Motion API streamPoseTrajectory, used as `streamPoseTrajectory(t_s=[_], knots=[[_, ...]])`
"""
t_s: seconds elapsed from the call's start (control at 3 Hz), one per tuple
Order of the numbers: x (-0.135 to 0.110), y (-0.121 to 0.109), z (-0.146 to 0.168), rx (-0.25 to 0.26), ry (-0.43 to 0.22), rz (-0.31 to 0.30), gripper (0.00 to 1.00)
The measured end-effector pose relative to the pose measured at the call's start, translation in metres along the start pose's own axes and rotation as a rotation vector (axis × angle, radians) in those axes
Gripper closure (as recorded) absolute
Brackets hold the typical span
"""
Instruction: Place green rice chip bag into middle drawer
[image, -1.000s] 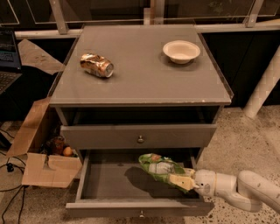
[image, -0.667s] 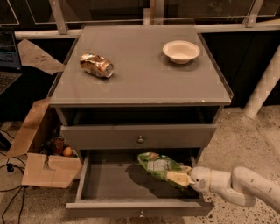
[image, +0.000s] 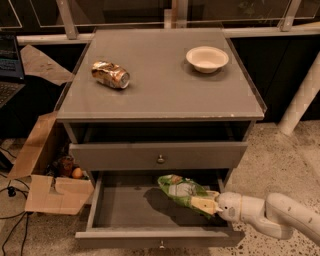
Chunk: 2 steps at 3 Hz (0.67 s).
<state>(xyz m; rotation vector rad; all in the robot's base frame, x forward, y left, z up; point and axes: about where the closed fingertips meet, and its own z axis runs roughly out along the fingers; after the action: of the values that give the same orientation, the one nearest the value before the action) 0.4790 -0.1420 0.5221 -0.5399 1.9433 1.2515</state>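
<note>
Next, my gripper lets go of the green rice chip bag on the bottom of the grey middle drawer, near the drawer's side (image: 187, 192) beside my arm.
The green rice chip bag (image: 182, 191) hangs tilted just above the bare grey floor of the open middle drawer (image: 125, 205), towards its right side, and casts a shadow on that floor. My gripper (image: 214, 204) reaches in from the right on a white arm and is shut on the bag's right end, inside the drawer near its right wall. The drawer is pulled out, with its front panel and small knob (image: 161, 244) at the bottom of the view.
Above it, a grey drawer (image: 125, 156) shows only its front panel. A dented gold-brown can (image: 111, 75) and a white bowl (image: 207, 58) lie on the cabinet top. An open cardboard box (image: 50, 192) stands at the left, and a white post (image: 302, 97) at the right.
My gripper and the bag have shifted slightly left, further over the drawer floor. The drawer, can and bowl have not moved.
</note>
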Motion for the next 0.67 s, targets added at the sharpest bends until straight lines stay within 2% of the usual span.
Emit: streamPoseTrajectory(t_s=[0.67], knots=[[0.010,-0.022,0.007,-0.002,-0.026,0.042,1.00]])
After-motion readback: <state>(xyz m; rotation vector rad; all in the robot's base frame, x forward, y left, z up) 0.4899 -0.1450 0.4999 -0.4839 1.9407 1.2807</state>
